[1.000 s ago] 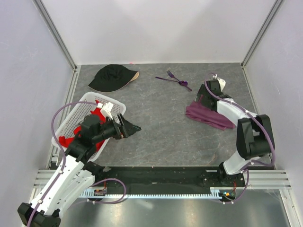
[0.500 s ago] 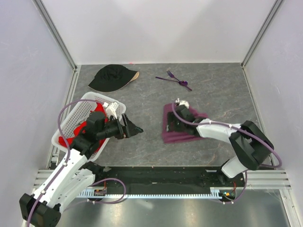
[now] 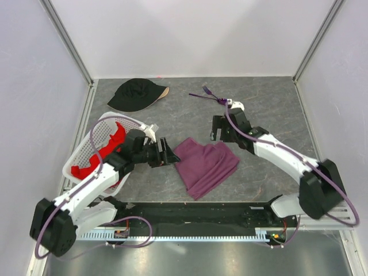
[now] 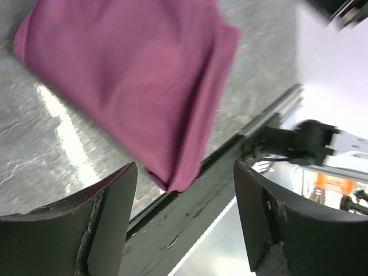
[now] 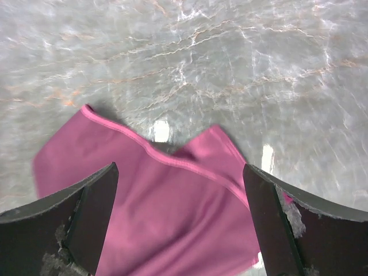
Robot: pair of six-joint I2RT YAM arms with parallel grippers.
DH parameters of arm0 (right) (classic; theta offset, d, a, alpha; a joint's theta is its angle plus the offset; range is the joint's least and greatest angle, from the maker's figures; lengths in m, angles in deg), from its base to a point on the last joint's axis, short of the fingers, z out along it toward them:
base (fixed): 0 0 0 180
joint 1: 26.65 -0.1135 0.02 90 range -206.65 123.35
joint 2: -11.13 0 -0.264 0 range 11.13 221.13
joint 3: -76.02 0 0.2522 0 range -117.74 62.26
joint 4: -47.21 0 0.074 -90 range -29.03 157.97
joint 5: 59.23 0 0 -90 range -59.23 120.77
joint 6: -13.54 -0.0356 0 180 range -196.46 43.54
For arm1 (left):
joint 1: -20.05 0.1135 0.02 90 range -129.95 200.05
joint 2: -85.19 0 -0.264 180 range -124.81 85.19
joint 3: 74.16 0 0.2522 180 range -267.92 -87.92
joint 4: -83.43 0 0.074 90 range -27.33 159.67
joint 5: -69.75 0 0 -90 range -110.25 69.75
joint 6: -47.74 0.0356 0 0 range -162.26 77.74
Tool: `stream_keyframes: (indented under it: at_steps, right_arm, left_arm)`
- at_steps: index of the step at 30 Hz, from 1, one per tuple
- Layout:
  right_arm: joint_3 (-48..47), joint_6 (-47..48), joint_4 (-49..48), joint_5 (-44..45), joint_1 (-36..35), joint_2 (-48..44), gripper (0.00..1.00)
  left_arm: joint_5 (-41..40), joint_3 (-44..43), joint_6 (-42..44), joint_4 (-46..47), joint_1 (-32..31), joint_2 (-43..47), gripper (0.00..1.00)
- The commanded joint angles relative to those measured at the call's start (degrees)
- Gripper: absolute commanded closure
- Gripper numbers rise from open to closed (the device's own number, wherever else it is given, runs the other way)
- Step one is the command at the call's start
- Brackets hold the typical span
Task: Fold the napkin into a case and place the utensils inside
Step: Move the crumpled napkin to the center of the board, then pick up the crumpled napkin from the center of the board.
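My right gripper needs to close next on the top layer (image 3: 217, 153) (image 5: 198, 194) of the plum-purple napkin, just inside its hem, beside the napkin's corner that peeks out underneath.
The plum-purple napkin (image 3: 206, 164) lies loosely folded and rumpled on the grey table, near the front middle. It also shows in the left wrist view (image 4: 132, 75) and the right wrist view (image 5: 167, 213). My left gripper (image 3: 167, 154) is open and empty at the napkin's left edge, jaws spread wide (image 4: 184, 167). My right gripper (image 3: 221, 129) is open and empty just beyond the napkin's far edge, held above it (image 5: 179, 168). The thin purple utensils (image 3: 208, 94) lie at the back of the table, behind the right wrist, partly hidden by it.
A black cap (image 3: 136, 94) lies at the back left. A white lattice basket (image 3: 95, 135) with a red cloth (image 3: 112, 141) stands at the left, beside my left arm. A black rail (image 3: 190, 213) runs along the near edge. Walls close three sides.
My right gripper dragged the napkin from the back right to the front middle, let it go and drew back. My left gripper moved right to the napkin's left edge.
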Motion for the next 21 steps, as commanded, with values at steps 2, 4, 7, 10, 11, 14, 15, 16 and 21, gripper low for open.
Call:
stream_keyframes:
  at_steps: [2,4,7,10,11,14,15,16,21]
  right_arm:
    - [-7.67,5.33,3.92,-5.16,0.04,10.76,0.05]
    - [-7.67,4.72,4.01,-4.90,0.04,11.73,0.09]
    - [-5.66,2.79,3.93,-4.81,-0.05,11.39,0.13]
    - [-3.37,-0.19,7.41,-1.49,0.30,9.63,0.13]
    - [-2.32,-2.91,8.48,-0.43,0.83,8.06,0.13]
    - [1.36,-5.82,10.78,0.20,1.62,4.02,0.08]
    - [2.34,-6.36,11.04,-0.15,1.80,3.22,0.07]
    - [3.22,-6.80,11.48,-0.41,1.97,1.91,0.06]
    - [8.06,-5.58,10.96,-0.41,2.24,0.31,0.05]
  left_arm:
    - [-9.93,-9.46,4.08,-0.90,-1.81,-10.00,0.25]
    - [-11.43,-13.16,5.58,-2.82,-2.42,-17.03,0.25]
    - [-12.92,-21.33,9.27,-5.28,-3.39,-27.48,0.25]
    - [-13.45,-31.34,13.66,-10.02,-3.48,-39.23,0.24]
    - [-13.97,-35.72,15.85,-12.91,-3.65,-41.46,0.24]
    - [-13.28,-41.71,20.68,-14.51,-4.18,-48.24,0.23]
    - [-13.36,-43.31,21.14,-15.48,-4.27,-49.99,0.23]
    - [-13.28,-44.71,21.67,-16.53,-4.27,-52.36,0.23]
    - [-13.19,-49.12,24.75,-18.30,-5.06,-56.42,0.22]
